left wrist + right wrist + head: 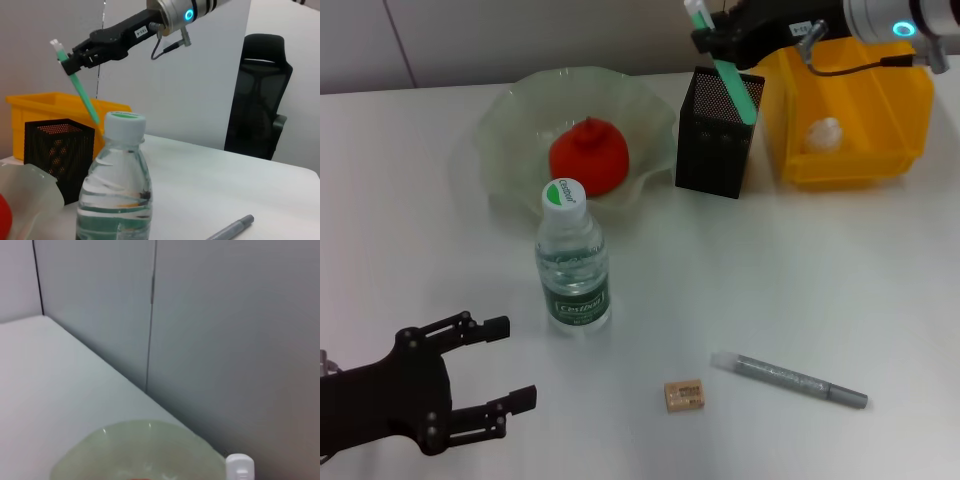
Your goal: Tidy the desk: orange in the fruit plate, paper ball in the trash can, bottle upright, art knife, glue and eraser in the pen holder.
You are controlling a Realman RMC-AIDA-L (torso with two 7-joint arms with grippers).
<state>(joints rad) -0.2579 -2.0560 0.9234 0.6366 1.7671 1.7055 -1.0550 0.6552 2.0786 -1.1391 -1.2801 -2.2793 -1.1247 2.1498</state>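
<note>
Next, my right gripper releases the green art knife, now tilted at the holder's rim, inside the black mesh pen holder [703,84], on the side of the holder that is nearest to the fruit plate.
My right gripper [705,35] is shut on the green art knife [735,88] and holds it tilted, its lower end at the rim of the black mesh pen holder [717,132]. The left wrist view shows this too, with the gripper [67,57], knife [83,97] and holder [59,150]. The orange [588,155] lies in the glass fruit plate [510,120]. The water bottle [572,262] stands upright. The paper ball [824,133] lies in the yellow bin [880,90]. The eraser [684,395] and grey glue pen [790,380] lie on the desk. My left gripper [515,362] is open and empty, front left.
The bottle stands just in front of the left gripper and is large in the lower left-centre of the left wrist view [117,190]. The pen holder stands between the plate and the yellow bin. An office chair [262,95] stands beyond the desk.
</note>
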